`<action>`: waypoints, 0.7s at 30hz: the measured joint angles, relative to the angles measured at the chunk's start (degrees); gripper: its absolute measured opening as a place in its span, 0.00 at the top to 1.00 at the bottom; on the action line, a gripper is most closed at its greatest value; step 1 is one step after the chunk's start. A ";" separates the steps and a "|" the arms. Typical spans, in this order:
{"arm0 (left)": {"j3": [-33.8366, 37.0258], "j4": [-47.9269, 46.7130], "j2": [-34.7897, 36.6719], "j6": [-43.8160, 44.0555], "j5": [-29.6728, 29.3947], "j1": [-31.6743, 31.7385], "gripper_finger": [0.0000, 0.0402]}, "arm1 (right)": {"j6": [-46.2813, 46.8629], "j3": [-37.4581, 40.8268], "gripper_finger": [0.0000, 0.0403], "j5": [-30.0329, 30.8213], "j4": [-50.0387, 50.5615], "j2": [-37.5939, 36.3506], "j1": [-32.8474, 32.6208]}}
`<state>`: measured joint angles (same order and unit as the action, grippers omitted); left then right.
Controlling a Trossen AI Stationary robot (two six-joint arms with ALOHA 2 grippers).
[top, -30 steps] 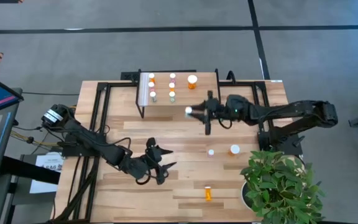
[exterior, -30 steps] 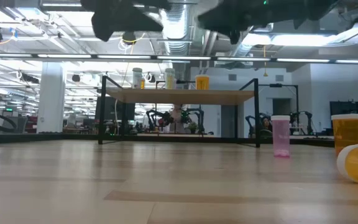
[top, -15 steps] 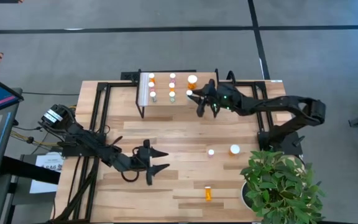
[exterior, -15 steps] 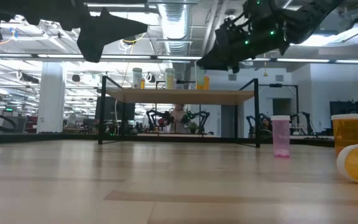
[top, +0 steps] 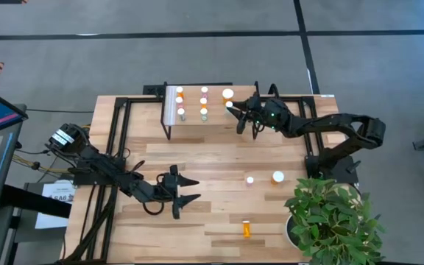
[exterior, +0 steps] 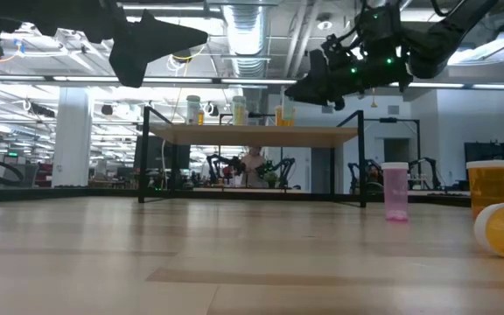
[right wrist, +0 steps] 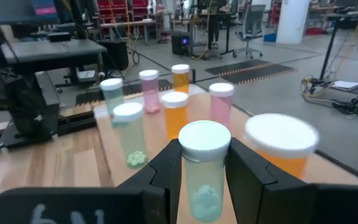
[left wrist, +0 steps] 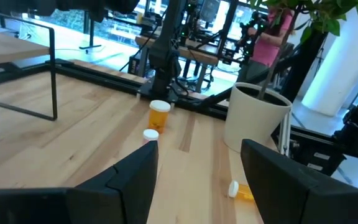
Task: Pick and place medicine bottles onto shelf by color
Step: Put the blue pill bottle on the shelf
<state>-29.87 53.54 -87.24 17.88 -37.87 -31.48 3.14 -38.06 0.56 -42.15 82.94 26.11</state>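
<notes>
Next, my right gripper lets go of the pale green bottle on the shelf point(top: 228, 113) just in front of its wide orange bottle.
The shelf point(top: 197, 124) stands at the table's far middle and carries several medicine bottles: pale green point(right wrist: 129, 134), pink point(right wrist: 221, 102), orange point(right wrist: 175, 115) and a wide orange one point(right wrist: 281, 146). My right gripper point(top: 234, 109) hangs over the shelf's right part, shut on a pale green bottle with a white cap point(right wrist: 204, 140). My left gripper point(top: 186, 190) is open and holds nothing, above the table's near left middle. On the tabletop stand a pink bottle point(top: 249, 179) and a wide orange bottle point(top: 278, 177). Another orange bottle point(top: 246, 229) lies on its side. My right gripper pinches the pale green bottle's body just below its cap point(right wrist: 202, 186) between its two fingers point(right wrist: 173, 171). The fingers come level from the table's right side. The bottle stands upright in the hold; its base shows between my fingers, a little above the shelf.
A potted plant point(top: 328, 217) fills the near right corner, close to the loose bottles. Black frame rails point(top: 116, 125) run along the table's left and far sides. Bare wood lies between the shelf and my left gripper.
My right gripper has carried the pale green bottle toward the far edge, from in front of the shelf to over its right part, keeping the bottle upright. My left gripper has sunk a little and tipped toward level, then kept still.
</notes>
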 joint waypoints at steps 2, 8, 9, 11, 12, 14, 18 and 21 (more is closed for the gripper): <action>-0.02 -0.02 0.00 0.27 0.02 0.00 0.46 | 0.00 0.00 0.71 0.02 0.01 0.00 0.05; -0.02 -0.02 0.00 0.29 -0.39 0.02 0.46 | 0.34 0.00 0.71 -0.15 2.90 0.00 0.19; -0.02 -0.02 0.00 0.29 -0.39 0.02 0.46 | 0.43 0.00 0.71 -0.15 3.27 0.00 0.24; -0.02 -0.01 0.00 0.29 -0.39 0.02 0.46 | 0.45 0.00 0.71 -0.15 4.04 0.00 0.22; -0.02 -0.01 0.00 0.29 -0.39 0.02 0.46 | 0.58 0.00 0.71 -0.15 4.24 0.00 0.22; -0.02 -0.02 0.00 0.29 -0.42 0.02 0.46 | 1.28 0.00 0.71 -0.15 4.07 0.00 0.18; -0.02 -0.02 0.00 0.29 -0.42 0.02 0.46 | 1.36 0.00 0.71 -0.15 4.05 0.00 0.26; -0.02 -0.02 0.00 0.29 -0.35 0.02 0.46 | 1.38 0.00 0.71 -0.15 4.04 0.00 0.28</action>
<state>-29.89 53.52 -87.24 18.17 -38.22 -31.46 4.51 -38.06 0.40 -38.10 82.94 26.39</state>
